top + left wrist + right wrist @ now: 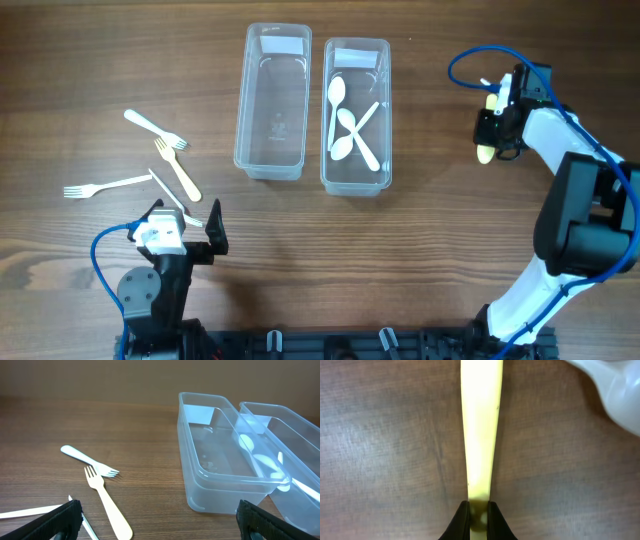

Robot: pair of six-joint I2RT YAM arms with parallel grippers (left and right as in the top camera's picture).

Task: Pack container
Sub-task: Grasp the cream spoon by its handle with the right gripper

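My right gripper is pinching the pale yellow utensil at its narrow neck. It should open and grab it by the wider bowl (485, 155) before it carries it to the container.
Two clear plastic containers stand side by side at the back middle. The left container (272, 100) (227, 467) is empty. The right container (356, 115) (295, 455) holds three white spoons (348, 125). My right gripper (497, 120) (479, 510) is shut on the handle of a pale yellow utensil (487, 152) (480, 430) at the right, over the table. My left gripper (185, 232) (160, 527) is open and empty at the front left. Several forks lie beyond it: a white fork (152, 126) (87, 459), a cream fork (177, 168) (107, 502) and another white fork (105, 186).
A thin white utensil (168, 192) (85, 520) lies by my left gripper's left finger. A white rounded thing (612, 385) shows at the top right of the right wrist view. Bare wooden table (450, 250) lies between the arms.
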